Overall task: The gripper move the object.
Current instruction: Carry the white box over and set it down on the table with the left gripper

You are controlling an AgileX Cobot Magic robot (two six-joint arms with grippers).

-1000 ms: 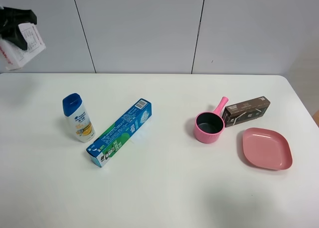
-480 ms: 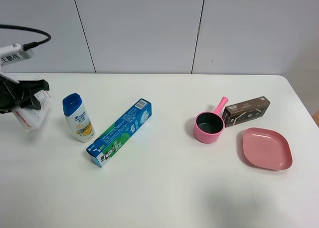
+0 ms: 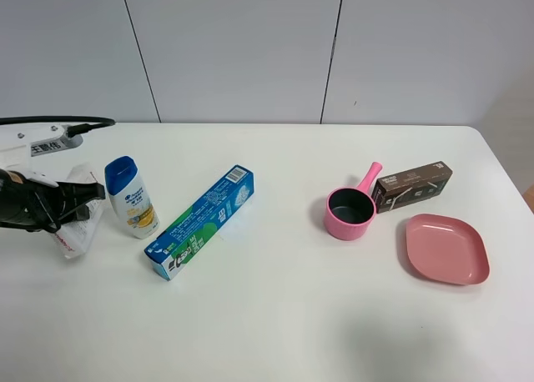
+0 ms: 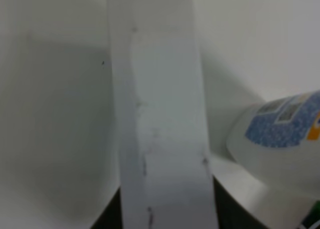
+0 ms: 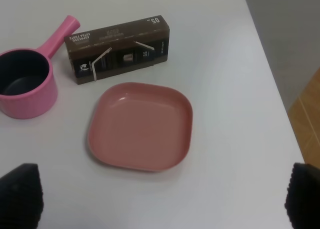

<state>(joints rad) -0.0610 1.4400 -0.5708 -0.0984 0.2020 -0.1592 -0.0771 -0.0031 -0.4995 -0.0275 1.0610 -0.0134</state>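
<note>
The robot's left gripper will release the white carton, now tilted just above the table, on the table (image 3: pixel 76 243) beside the foot of the shampoo bottle.
My left gripper (image 3: pixel 73 205), a black claw, is shut on the small white carton (image 3: pixel 77 232) at the table's left edge, just left of the shampoo bottle. The carton hangs tilted, its lower end at or just above the table top; I cannot tell if it touches. In the left wrist view the carton (image 4: pixel 160 139) fills the middle, with dark fingers (image 4: pixel 107 220) on both sides. My right gripper (image 5: pixel 162 209) is open and empty above the table near the pink plate; it is out of the exterior high view.
A white shampoo bottle with a blue cap (image 3: pixel 130 197) stands right beside the carton. A long blue-green toothpaste box (image 3: pixel 200 222) lies beyond it. A pink pot (image 3: pixel 350 208), a dark brown box (image 3: pixel 413 185) and a pink plate (image 3: pixel 446 248) sit on the right.
My left gripper has come down with the white carton from high at the back left to table height, moving right toward the shampoo bottle. Nothing else has moved.
</note>
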